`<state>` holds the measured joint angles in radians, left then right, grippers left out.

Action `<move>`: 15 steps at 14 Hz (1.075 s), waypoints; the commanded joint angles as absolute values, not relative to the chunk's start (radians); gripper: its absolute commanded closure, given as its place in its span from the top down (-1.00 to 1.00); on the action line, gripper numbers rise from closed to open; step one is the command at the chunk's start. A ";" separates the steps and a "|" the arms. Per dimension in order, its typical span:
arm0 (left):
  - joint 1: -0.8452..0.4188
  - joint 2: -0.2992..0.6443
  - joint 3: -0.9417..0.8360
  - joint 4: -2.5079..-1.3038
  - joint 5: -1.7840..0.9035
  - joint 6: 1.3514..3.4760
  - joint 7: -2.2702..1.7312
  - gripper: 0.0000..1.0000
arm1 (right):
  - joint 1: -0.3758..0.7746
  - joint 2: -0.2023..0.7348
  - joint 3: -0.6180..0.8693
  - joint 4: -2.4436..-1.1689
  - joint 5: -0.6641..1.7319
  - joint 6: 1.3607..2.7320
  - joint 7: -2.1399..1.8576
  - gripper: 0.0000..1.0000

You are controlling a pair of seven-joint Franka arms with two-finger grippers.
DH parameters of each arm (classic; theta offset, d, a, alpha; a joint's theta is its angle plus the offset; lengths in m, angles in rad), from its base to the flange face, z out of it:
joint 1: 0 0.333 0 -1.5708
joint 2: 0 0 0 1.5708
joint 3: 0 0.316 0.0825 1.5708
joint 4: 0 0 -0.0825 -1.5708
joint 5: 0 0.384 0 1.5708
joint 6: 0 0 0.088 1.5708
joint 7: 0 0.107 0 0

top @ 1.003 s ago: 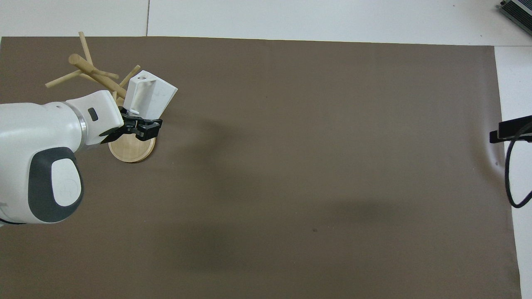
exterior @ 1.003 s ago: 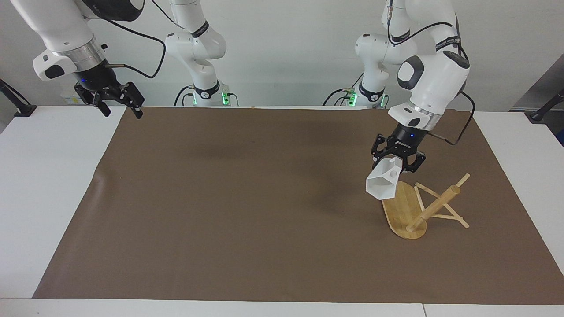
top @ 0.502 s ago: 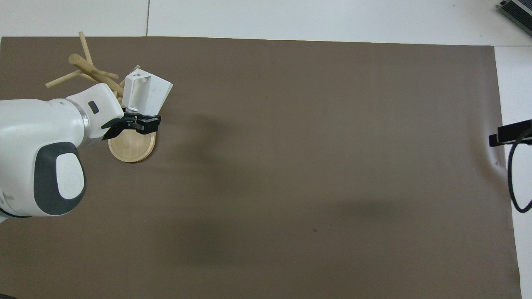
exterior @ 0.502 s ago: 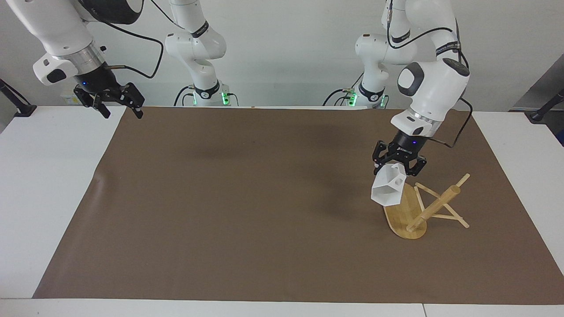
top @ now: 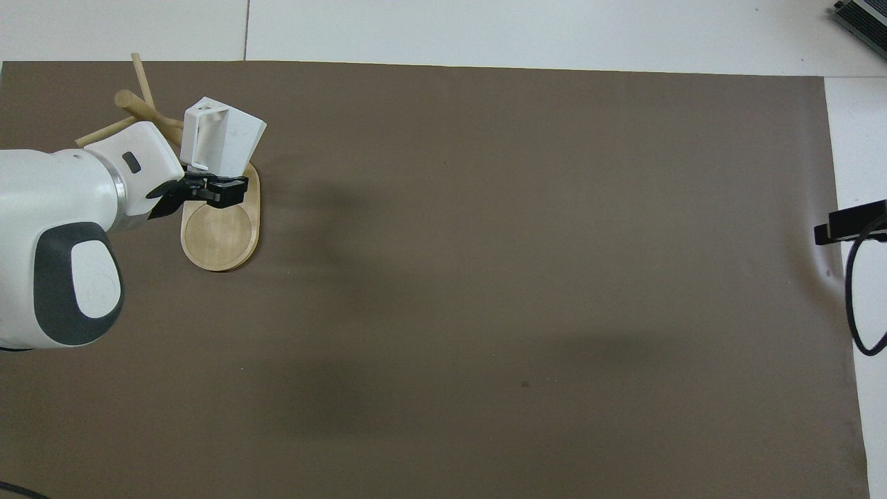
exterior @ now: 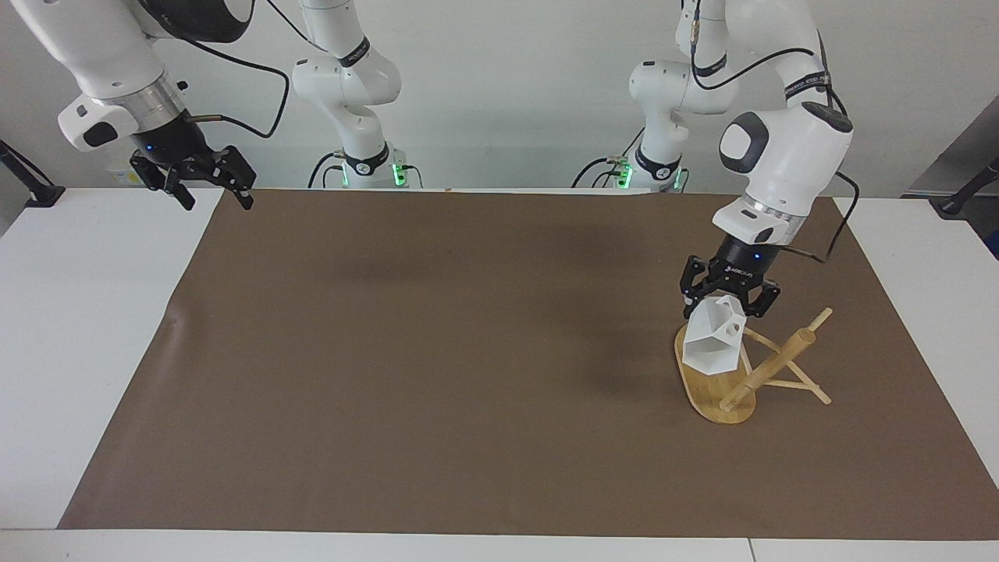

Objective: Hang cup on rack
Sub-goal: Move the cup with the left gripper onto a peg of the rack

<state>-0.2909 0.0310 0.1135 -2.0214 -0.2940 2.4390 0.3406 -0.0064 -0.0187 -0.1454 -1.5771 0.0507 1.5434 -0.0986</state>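
Note:
My left gripper needs to let go of the white cup with its handle on the thin peg (top: 199, 137) that sits above the oval base of the rack.
The white faceted cup (exterior: 709, 345) hangs tilted in the air, its handle (exterior: 731, 329) turned toward the post. My left gripper (exterior: 724, 301) is shut on its upper edge. The cup (top: 223, 137) is over the bamboo rack's oval base (exterior: 712, 390), close beside the round post (exterior: 769, 365) and its thin pegs (exterior: 787, 384). Whether cup and pegs touch I cannot tell. In the overhead view my left gripper (top: 206, 186) covers part of the base (top: 220, 237). My right gripper (exterior: 218, 195) waits open and empty over the mat's side edge at the right arm's end.
A brown mat (exterior: 437, 375) covers most of the white table (exterior: 78, 328). Only the tip of my right gripper (top: 848, 222) and its cable (top: 851, 305) show in the overhead view.
My left gripper has carried the cup toward the left arm's end of the table, from beside the rack's base to over it, nearer the post. The right arm has barely moved.

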 commanded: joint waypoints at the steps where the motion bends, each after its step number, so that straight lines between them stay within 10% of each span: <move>1: -0.275 0.054 0.107 -2.002 -0.268 2.450 0.316 -1.00 | -0.005 -0.018 -0.153 -1.565 0.035 1.525 -0.115 1.00; 15: -0.232 0.086 0.106 -2.013 -0.268 2.482 0.196 -1.00 | -0.012 -0.020 -0.156 -1.569 0.032 1.531 -0.114 1.00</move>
<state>-0.2501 0.0705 0.1139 -2.0211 -0.2935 2.4560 0.2182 -0.0078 -0.0187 -0.1532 -1.5766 0.0506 1.5434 -0.0986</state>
